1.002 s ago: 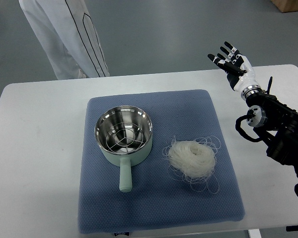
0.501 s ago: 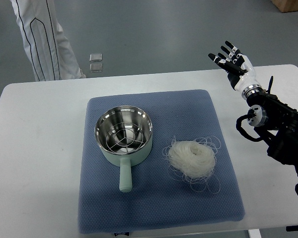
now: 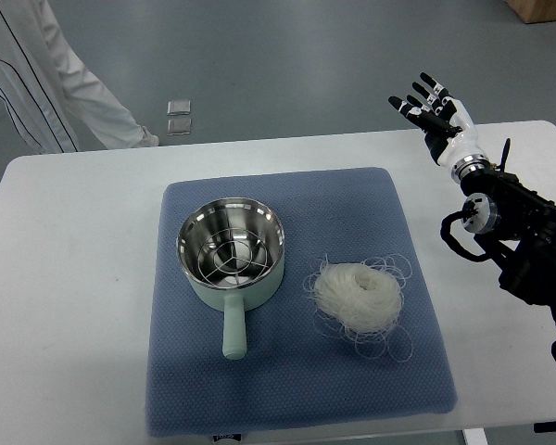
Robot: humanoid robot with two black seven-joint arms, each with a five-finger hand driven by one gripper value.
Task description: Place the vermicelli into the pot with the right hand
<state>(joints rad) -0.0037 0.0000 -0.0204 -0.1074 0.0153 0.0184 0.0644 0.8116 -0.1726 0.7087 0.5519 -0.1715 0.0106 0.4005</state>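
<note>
My right gripper is going to close across the middle [image 3: 363, 286] of the white vermicelli nest beside the pot, and its fingers will reach over the nest's far edge.
A white nest of vermicelli [image 3: 360, 295] lies on the blue mat [image 3: 296, 389], right of the pot. The pale green pot [image 3: 233, 254] has a steel inside with a wire rack, and its handle points toward me. My right hand [image 3: 433, 111] is raised over the table's far right edge, well above and right of the vermicelli. Its fingers are spread and hold nothing. The left arm is out of view.
The mat lies on a white table [image 3: 65, 278]. A person in white trousers [image 3: 37, 88] stands on the floor beyond the far left corner. Two small square plates [image 3: 178, 116] lie on the floor behind the table.
The person has walked to the left, away from the table's back edge. My right hand has risen slightly and stays open.
</note>
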